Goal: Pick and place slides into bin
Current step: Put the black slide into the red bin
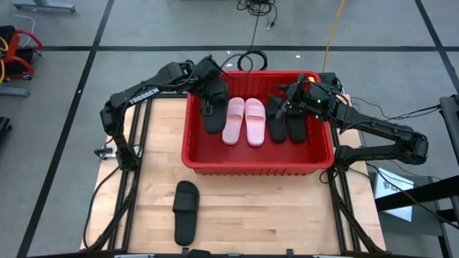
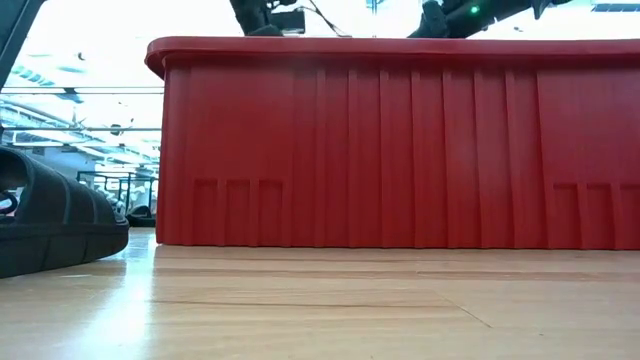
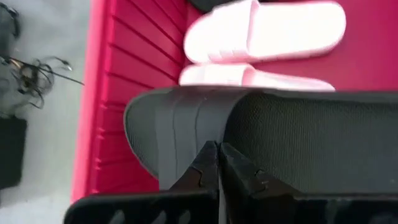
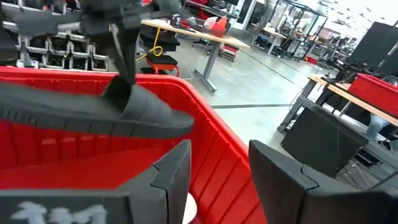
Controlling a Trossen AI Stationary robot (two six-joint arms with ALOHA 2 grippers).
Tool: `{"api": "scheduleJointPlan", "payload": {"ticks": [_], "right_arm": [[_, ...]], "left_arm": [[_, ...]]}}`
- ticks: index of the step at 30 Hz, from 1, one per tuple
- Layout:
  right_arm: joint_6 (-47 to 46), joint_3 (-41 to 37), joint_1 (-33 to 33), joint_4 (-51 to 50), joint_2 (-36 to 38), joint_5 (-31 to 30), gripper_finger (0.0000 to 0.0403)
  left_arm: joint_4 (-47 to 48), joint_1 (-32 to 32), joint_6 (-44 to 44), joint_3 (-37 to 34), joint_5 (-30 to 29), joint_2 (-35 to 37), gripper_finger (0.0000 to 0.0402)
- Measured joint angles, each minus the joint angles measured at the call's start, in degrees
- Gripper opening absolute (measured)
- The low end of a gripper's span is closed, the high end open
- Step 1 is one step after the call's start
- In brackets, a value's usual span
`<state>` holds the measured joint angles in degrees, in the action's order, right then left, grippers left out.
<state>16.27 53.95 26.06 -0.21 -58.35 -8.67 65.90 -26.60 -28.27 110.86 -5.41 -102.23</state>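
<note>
My left gripper is holding the black slide. The slide will slip out of it and drop to the bin's bottom (image 1: 221, 122), up against the neighbouring pale pink slide.
The red bin (image 1: 188, 154) stands at the table's far middle. In it lie two pale pink slides (image 1: 244, 120) and two black slides (image 1: 287, 122) side by side. My left gripper (image 1: 208, 94) is shut on a third black slide (image 1: 213, 111) over the bin's left part. It also shows in the right wrist view (image 4: 93, 115). My right gripper (image 1: 290, 100) is open and empty above the two black slides at the bin's right. Another black slide (image 1: 186, 211) lies flat on the table near the front edge. My left gripper pinches the black slide's wide strap at its edge (image 3: 208, 134), at the top of its arch, between its two fingers (image 3: 239, 174). The fingers come from above, pointing down. The slide hangs about level below them, inside the bin and off its floor.
Bare wooden table lies on the bin's near side, around the loose black slide (image 2: 50, 225). The bin's ribbed near wall (image 2: 400, 150) fills the low view. Cables lie on the floor beyond the table's far edge (image 1: 251, 57).
</note>
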Motion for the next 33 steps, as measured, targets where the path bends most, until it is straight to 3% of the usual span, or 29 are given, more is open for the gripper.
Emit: {"api": "scheduleJointPlan", "payload": {"ticks": [14,24,30,33], "right_arm": [[0.97,0.02,2.07,0.18,-2.79,0.19,0.0150],[0.88,0.04,2.11,2.14,-4.44,1.49,0.0150],[0.91,0.04,2.11,2.19,-4.46,1.49,0.0150],[0.92,0.04,2.11,2.12,-4.46,1.47,0.0150]], "left_arm": [[-10.81,-2.17,0.13,-15.20,0.94,-0.03,0.0000],[-12.38,-4.38,0.06,-17.39,0.92,0.32,0.0000],[-11.45,-4.17,0.01,-17.39,1.01,5.07,0.0000],[-9.75,-4.04,1.15,-17.39,4.04,7.91,0.0002]]}}
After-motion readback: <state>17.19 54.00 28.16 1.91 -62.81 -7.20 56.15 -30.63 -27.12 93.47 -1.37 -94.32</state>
